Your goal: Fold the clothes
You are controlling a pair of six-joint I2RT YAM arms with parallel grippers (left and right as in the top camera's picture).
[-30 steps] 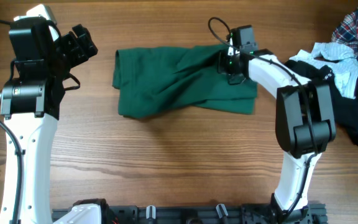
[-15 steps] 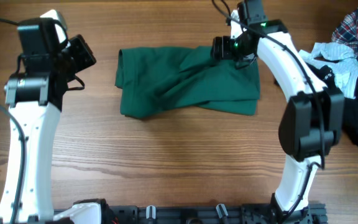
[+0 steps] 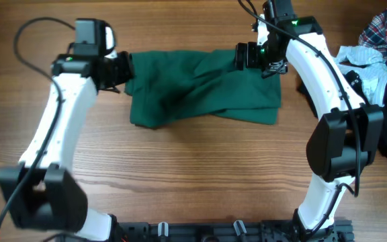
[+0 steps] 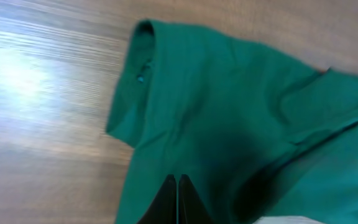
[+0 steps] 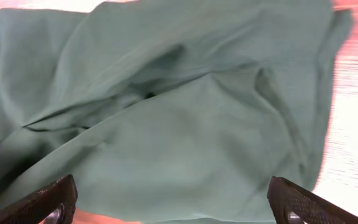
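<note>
A flap of the green garment sticks out past its slanting side edge. My left gripper should pinch the side edge's near part (image 3: 134, 114) and pull it even.
A dark green garment (image 3: 200, 87) lies crumpled and partly folded across the far middle of the wooden table (image 3: 180, 175). My left gripper (image 3: 125, 70) hovers at its left edge. In the left wrist view its fingers (image 4: 177, 190) are pressed together, shut, over the green cloth (image 4: 229, 112), and I see nothing pinched between them. My right gripper (image 3: 242, 57) is above the garment's upper right part. In the right wrist view it (image 5: 173, 205) stands wide open, one fingertip (image 5: 45, 202) at each side of the frame, with the green fabric (image 5: 185, 124) spread below and apart from them.
A heap of other clothes (image 3: 375, 60) sits at the table's far right: a plaid shirt, a pale blue-and-white piece and something black. The right arm's links arch over the table between the garment and that heap.
My left arm has swung from the far left to the garment's left edge, and its gripper has shut. My right gripper has opened off the cloth and shifted toward the far edge.
</note>
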